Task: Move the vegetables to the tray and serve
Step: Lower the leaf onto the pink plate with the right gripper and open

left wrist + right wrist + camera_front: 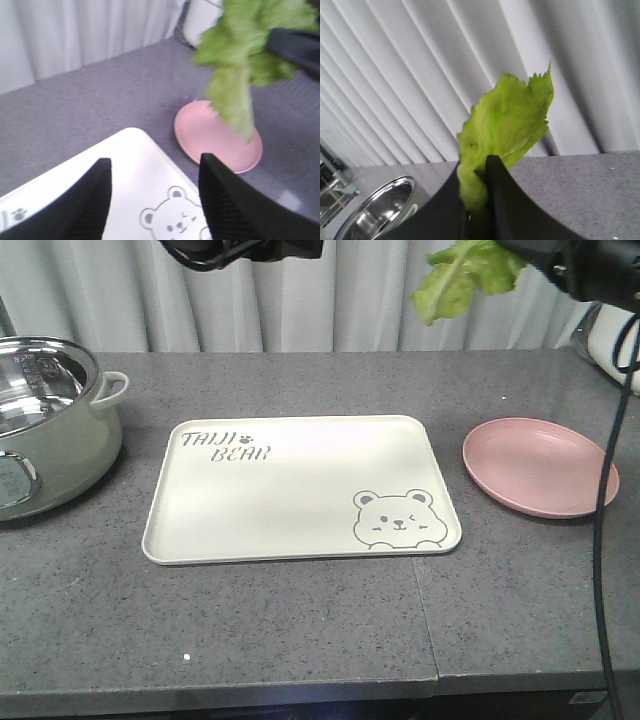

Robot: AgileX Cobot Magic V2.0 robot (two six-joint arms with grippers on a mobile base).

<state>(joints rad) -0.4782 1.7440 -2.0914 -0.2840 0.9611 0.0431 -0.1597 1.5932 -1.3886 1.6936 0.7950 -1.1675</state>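
Observation:
The robot's right gripper will release the green lettuce leaf on the middle of the round pink plate [543, 466].
A crinkly green lettuce leaf [462, 276] hangs high in the air at the top right, above the gap between tray and pink plate. My right gripper [479, 172] is shut on the leaf [506, 125], whose tip sticks out past the fingers. The cream tray [300, 530] with "TAIJI BEAR" lettering lies flat in the middle of the counter with nothing on it. My left gripper [155, 172] hovers open over the tray's bear corner [150, 200], nothing between its fingers; it sees the leaf [235, 85] dangling ahead.
A round pink plate [540, 467] with nothing on it sits to the right of the tray. A pale green pot with a steel bowl [45, 420] stands at the left edge. A black cable [602, 520] hangs down on the right. Curtains close the back.

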